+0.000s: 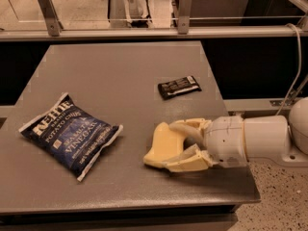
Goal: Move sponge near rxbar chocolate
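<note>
The robot's gripper will let go of the sponge between the black rxbar chocolate and the table's side edge [209, 94].
The pale yellow sponge [161, 146] lies on the grey table [120, 71] near its front right edge. My gripper [175, 146] comes in from the right, low over the table, with one cream finger [185, 126] on the far side of the sponge and the other on the near side. The fingers are closed on the sponge. The black rxbar chocolate [179, 86] with white lettering lies flat farther back on the table, a short way behind the sponge and slightly to the right.
A dark blue Kettle chips bag [70, 134] lies on the left part of the table. A metal rail with two posts [48, 11] runs behind the table. The table's right edge is just under my white arm [260, 138].
</note>
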`<state>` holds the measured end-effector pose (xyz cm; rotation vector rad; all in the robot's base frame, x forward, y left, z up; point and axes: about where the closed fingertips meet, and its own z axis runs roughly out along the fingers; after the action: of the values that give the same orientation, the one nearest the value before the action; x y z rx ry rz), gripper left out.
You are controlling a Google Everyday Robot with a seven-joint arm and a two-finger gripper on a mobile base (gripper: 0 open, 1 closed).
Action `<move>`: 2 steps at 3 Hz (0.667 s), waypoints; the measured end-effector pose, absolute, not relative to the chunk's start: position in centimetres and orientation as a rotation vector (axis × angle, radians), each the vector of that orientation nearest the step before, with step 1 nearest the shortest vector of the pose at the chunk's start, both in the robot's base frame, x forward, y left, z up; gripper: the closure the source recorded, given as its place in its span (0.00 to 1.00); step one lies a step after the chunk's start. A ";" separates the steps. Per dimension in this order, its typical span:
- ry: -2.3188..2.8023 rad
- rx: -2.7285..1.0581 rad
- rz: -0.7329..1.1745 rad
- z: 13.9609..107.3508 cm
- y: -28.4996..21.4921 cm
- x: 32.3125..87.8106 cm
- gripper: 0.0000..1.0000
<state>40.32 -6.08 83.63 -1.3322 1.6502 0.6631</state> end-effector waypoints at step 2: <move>1.583 -1.176 0.606 85.7 -9.9 48.5 1.00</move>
<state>48.54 -9.93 85.68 -1.1765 1.5835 0.6064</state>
